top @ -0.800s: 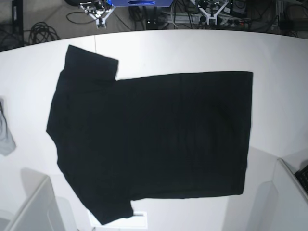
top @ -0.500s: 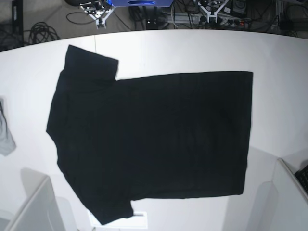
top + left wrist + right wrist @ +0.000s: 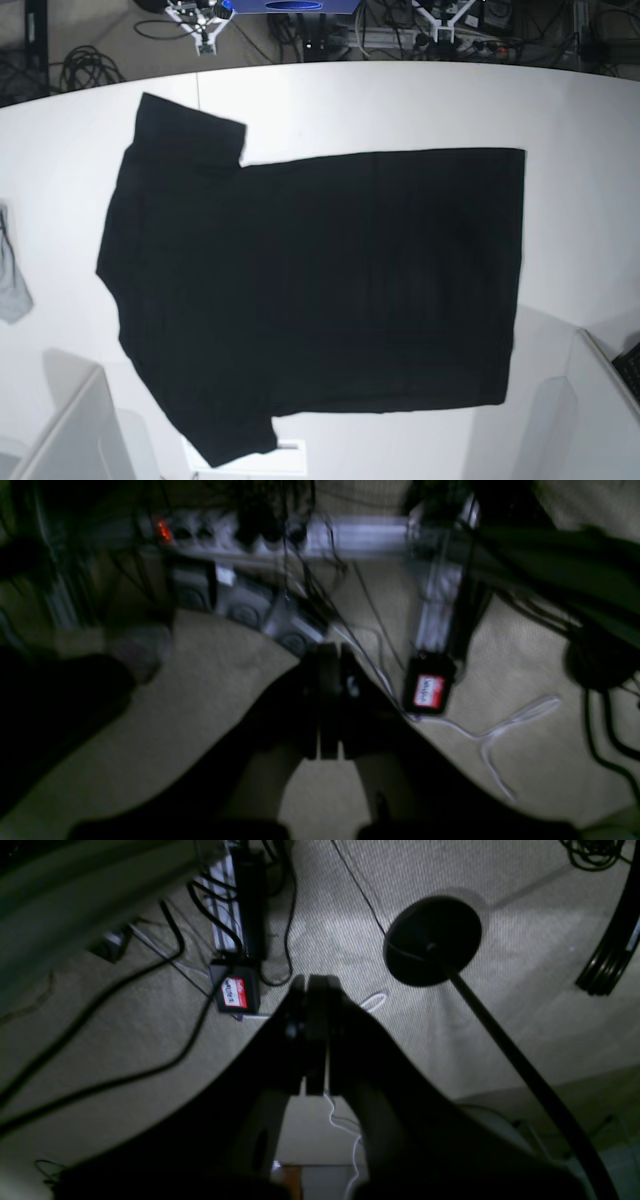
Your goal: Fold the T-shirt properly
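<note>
The robot's right gripper will close on the nearer sleeve's shoulder edge (image 3: 140,134), near the spot where that sleeve joins the body of the black T-shirt.
The black T-shirt (image 3: 320,280) lies spread flat on the white table (image 3: 420,110), collar end to the left and hem to the right, both short sleeves out. No collar mark shows. My left gripper (image 3: 330,655) is shut and empty over the carpeted floor. It shows small beyond the table's far edge in the base view (image 3: 442,15). My right gripper (image 3: 315,982) is also shut and empty over the floor, and sits small at the top left of the base view (image 3: 203,22). Neither gripper is near the T-shirt.
A small light-grey cloth (image 3: 12,280) lies at the table's left edge. White box walls stand at the front left (image 3: 70,430) and front right (image 3: 595,400). A small white slip (image 3: 290,448) pokes out by the near sleeve. Cables, a power strip (image 3: 240,530) and a round black stand base (image 3: 432,940) are on the floor.
Both arms at the top of the base view have drawn slightly farther back from the table. The T-shirt has not moved.
</note>
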